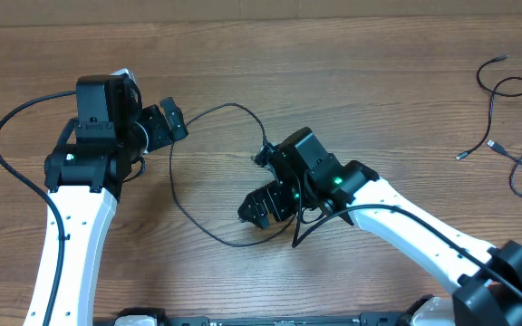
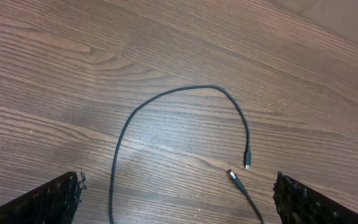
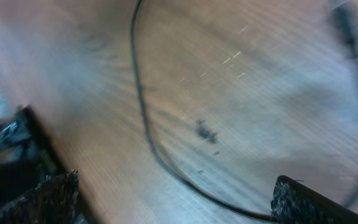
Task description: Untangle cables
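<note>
The thin black cable's loop has a near-side bend [image 1: 209,233] [image 3: 138,59], toward my left gripper, and my right gripper should go there next and close on it.
One thin black cable [image 1: 174,172] lies in a wide loop on the wooden table between the two arms. My left gripper [image 1: 167,125] is open and empty at the loop's upper left. In the left wrist view the cable [image 2: 166,96] curves to a silver plug end [image 2: 247,165], with a second plug end [image 2: 232,175] beside it, both between my open fingers [image 2: 179,202]. My right gripper [image 1: 263,208] is open and empty above the loop's lower right. The blurred right wrist view shows the cable [image 3: 146,124] running between the open fingers [image 3: 176,199].
More loose black cables [image 1: 515,91] with small plug ends [image 1: 462,156] lie at the far right edge of the table. The thicker black arm wire [image 1: 3,136] arcs out to the left of the left arm.
</note>
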You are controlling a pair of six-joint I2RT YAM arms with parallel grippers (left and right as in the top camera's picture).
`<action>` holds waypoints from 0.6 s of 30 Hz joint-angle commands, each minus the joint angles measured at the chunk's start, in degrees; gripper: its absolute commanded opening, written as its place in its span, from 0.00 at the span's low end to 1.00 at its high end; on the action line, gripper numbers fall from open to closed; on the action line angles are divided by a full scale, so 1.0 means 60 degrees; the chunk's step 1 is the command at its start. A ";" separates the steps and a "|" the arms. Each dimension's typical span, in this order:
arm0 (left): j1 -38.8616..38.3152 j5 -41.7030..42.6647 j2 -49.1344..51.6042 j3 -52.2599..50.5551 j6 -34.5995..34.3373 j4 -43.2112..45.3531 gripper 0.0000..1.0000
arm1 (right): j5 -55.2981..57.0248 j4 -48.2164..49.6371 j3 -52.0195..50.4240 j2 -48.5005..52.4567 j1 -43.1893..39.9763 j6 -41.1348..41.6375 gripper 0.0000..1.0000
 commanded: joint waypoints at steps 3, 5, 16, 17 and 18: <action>0.0000 0.0098 0.0040 0.0200 0.0175 0.0004 1.00 | -0.1100 0.0022 0.0018 0.0280 0.0554 -0.0739 1.00; -0.0004 0.0098 0.0040 0.0200 0.0175 0.0004 1.00 | -0.0688 0.0051 0.0018 0.0386 0.0973 -0.1045 1.00; -0.0004 0.0098 0.0044 0.0200 0.0175 0.0000 1.00 | 0.1617 0.1341 0.0018 0.1723 0.2692 -0.1049 1.00; 0.0000 0.0098 0.0040 0.0200 0.0175 0.0004 1.00 | 0.1774 0.1464 0.0018 0.1920 0.2743 -0.1049 1.00; -0.0004 0.0098 0.0044 0.0200 0.0175 0.0004 0.99 | 0.1847 0.1515 0.0018 0.2029 0.2754 -0.1053 1.00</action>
